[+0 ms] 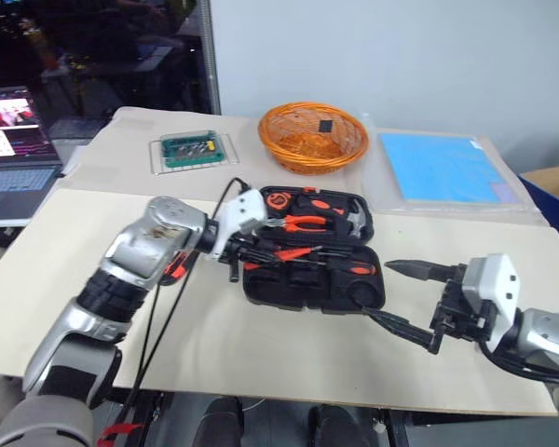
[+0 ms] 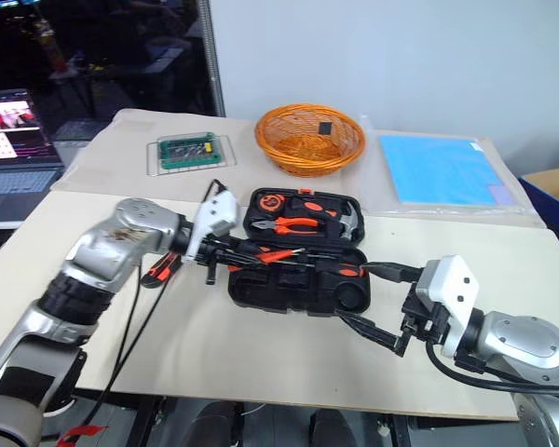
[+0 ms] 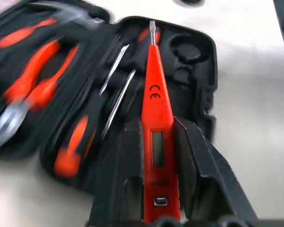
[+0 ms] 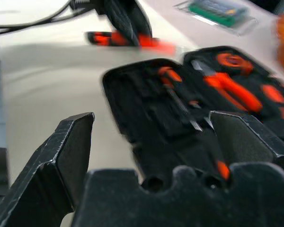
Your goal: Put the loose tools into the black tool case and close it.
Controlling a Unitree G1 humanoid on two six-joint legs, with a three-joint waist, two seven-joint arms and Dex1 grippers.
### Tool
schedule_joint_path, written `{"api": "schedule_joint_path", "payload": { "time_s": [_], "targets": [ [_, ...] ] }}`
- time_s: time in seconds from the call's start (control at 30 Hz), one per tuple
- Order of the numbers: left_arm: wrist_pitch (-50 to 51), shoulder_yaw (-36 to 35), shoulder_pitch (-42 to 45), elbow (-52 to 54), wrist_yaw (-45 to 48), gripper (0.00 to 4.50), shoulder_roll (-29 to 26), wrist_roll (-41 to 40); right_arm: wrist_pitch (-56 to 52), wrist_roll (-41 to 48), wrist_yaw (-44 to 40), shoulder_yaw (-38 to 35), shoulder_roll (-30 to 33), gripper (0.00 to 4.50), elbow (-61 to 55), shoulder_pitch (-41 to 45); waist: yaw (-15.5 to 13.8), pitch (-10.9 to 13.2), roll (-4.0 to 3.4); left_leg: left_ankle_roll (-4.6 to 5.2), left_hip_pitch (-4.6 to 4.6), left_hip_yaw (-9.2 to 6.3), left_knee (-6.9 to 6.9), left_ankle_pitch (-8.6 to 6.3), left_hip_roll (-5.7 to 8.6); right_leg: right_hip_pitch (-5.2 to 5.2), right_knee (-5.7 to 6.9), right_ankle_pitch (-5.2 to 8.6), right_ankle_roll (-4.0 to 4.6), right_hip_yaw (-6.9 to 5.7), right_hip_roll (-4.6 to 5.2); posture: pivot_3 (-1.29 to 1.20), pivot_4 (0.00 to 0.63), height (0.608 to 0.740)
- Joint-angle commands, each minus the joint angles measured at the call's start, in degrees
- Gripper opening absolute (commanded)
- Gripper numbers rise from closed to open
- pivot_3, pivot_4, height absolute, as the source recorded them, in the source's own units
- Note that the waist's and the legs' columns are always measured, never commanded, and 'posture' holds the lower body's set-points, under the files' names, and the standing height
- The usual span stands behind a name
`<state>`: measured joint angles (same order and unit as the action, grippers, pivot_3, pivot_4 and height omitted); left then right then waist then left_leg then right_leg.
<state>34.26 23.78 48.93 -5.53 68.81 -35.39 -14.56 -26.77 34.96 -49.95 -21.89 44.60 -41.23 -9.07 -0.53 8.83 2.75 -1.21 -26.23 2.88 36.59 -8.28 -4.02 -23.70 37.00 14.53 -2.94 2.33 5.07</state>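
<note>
Next, my left gripper releases the small all-orange screwdriver, setting it free beside the two screwdrivers in the black tool case's near half [image 1: 283,268] [image 3: 128,130].
The black tool case [image 1: 261,284] lies open mid-table, with pliers [image 1: 303,223], a hammer and a tape measure in its far half. Two screwdrivers [image 3: 73,144] lie in its near half. My left gripper [image 1: 252,251] hovers over the case's left side, shut on the small all-orange screwdriver [image 3: 155,118], whose tip points across the case. The orange-and-black utility knife [image 2: 158,270] lies on the table left of the case, partly behind my left arm. My right gripper [image 1: 384,291] stands open with nothing in it, just right of the case's near corner.
An orange wicker basket [image 1: 313,137] sits behind the case. A green box of small metal bits with a clear lid [image 1: 193,151] is at the back left, a blue sheet [image 1: 443,168] at the back right. A laptop [image 1: 14,140] stands far left. A black cable hangs from my left arm.
</note>
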Motion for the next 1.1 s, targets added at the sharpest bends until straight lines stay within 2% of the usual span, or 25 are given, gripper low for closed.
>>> {"api": "schedule_joint_path", "payload": {
  "time_s": [0.03,0.33,0.57,0.73,0.83,1.0,1.03,1.1],
  "targets": [
    [-7.0,3.3,3.0,-6.4,1.7,0.45,2.1,5.6,1.5,0.1,0.8,-2.9,0.4,4.50,-2.4,-1.0,0.4,0.0,0.00,0.01,0.01,-0.03,0.00,-0.01,0.00,0.00,0.01,0.00,0.01,0.00,-0.02,0.00,0.150,0.740],
    [-20.3,6.9,6.9,-22.6,3.6,0.45,6.9,15.1,1.4,-1.0,3.4,-1.6,0.0,4.50,-3.5,-1.7,0.1,0.0,-0.02,0.02,0.01,-0.11,0.00,-0.01,0.08,0.10,-0.03,0.02,-0.03,-0.01,0.01,0.00,0.150,0.740],
    [-26.8,6.7,8.9,-28.7,5.9,0.45,9.7,18.0,0.6,-0.6,4.2,-0.7,0.5,4.50,-3.5,0.0,-0.2,0.0,-0.08,0.07,0.21,-0.20,0.02,0.02,0.11,0.43,-0.05,0.15,-0.12,-0.04,0.01,0.00,0.150,0.740],
    [-27.0,6.3,8.8,-28.5,7.6,0.45,11.6,18.8,-0.3,-0.1,4.9,-0.2,1.0,4.50,-4.1,0.8,-0.2,0.0,-0.08,0.12,0.22,-0.21,0.04,0.05,0.13,0.52,-0.10,0.34,0.07,-0.02,0.01,0.00,0.150,0.740],
    [-26.9,6.6,9.1,-29.6,7.1,0.45,12.6,20.3,-0.8,0.3,5.4,-0.3,1.1,4.50,-4.6,0.6,-0.2,0.0,-0.08,0.15,0.19,-0.24,0.04,0.03,0.14,0.51,-0.10,0.12,-0.19,-0.02,0.01,0.00,0.150,0.740],
    [-25.1,6.6,8.8,-29.2,7.6,0.45,13.1,21.5,-1.2,0.9,5.9,-0.9,1.0,4.50,-5.6,-0.6,-0.3,0.0,-0.08,0.20,0.16,-0.31,0.04,0.00,0.23,0.56,-0.12,0.12,-0.17,-0.02,0.02,0.00,0.150,0.740],
    [-25.0,6.1,8.9,-29.3,6.8,0.95,13.5,21.3,-1.2,0.9,5.9,-0.9,0.9,4.50,-5.7,-0.7,-0.3,0.0,-0.08,0.20,0.16,-0.32,0.04,0.00,0.23,0.57,-0.12,0.12,-0.18,-0.02,0.02,0.00,0.150,0.740],
    [-24.3,4.6,8.8,-28.0,7.5,1.59,13.5,19.8,-1.2,0.9,6.1,-0.9,0.9,4.50,-6.0,-1.0,-0.3,0.0,-0.08,0.20,0.16,-0.33,0.05,0.00,0.24,0.58,-0.12,0.13,-0.20,-0.02,0.02,0.00,0.150,0.740]
  ]
}}
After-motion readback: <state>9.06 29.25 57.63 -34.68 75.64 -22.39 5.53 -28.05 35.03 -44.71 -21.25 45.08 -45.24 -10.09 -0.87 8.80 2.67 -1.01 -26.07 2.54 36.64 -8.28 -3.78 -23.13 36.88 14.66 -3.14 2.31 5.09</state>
